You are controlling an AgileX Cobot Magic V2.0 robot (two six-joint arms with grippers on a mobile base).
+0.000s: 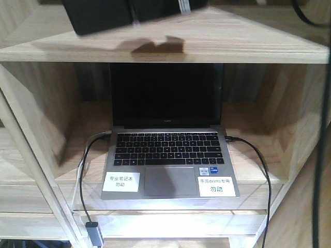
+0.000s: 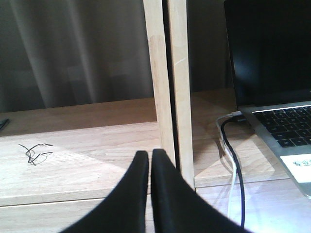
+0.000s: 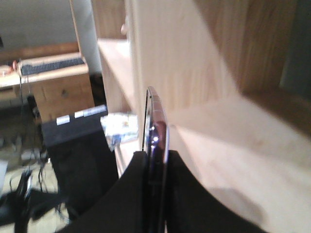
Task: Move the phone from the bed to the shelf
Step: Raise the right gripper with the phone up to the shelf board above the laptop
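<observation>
Next, my right gripper lets go of the phone on the top shelf board (image 1: 96, 13) (image 3: 265, 130), toward the board's end above the hanging adapter.
The phone (image 1: 103, 15) is a glossy black slab hanging tilted just above the top shelf (image 1: 232, 41), where it casts a shadow on the pale wood. In the right wrist view the phone (image 3: 156, 116) shows edge-on, thin and silvery-pink, and my right gripper (image 3: 154, 156) is shut on it. The shelf board (image 3: 233, 141) lies close to its right. My left gripper (image 2: 149, 153) is shut with nothing between its fingers, low over a lower shelf board (image 2: 87, 145) beside a wooden upright (image 2: 170, 87). The bed is out of view.
An open grey laptop (image 1: 165, 139) fills the cubby below the top board, with black cables (image 1: 258, 165) on both sides and an adapter (image 1: 93, 232) hanging in front. A small wire tangle (image 2: 34, 151) lies on the lower board. A black box (image 3: 77, 150) stands on the floor.
</observation>
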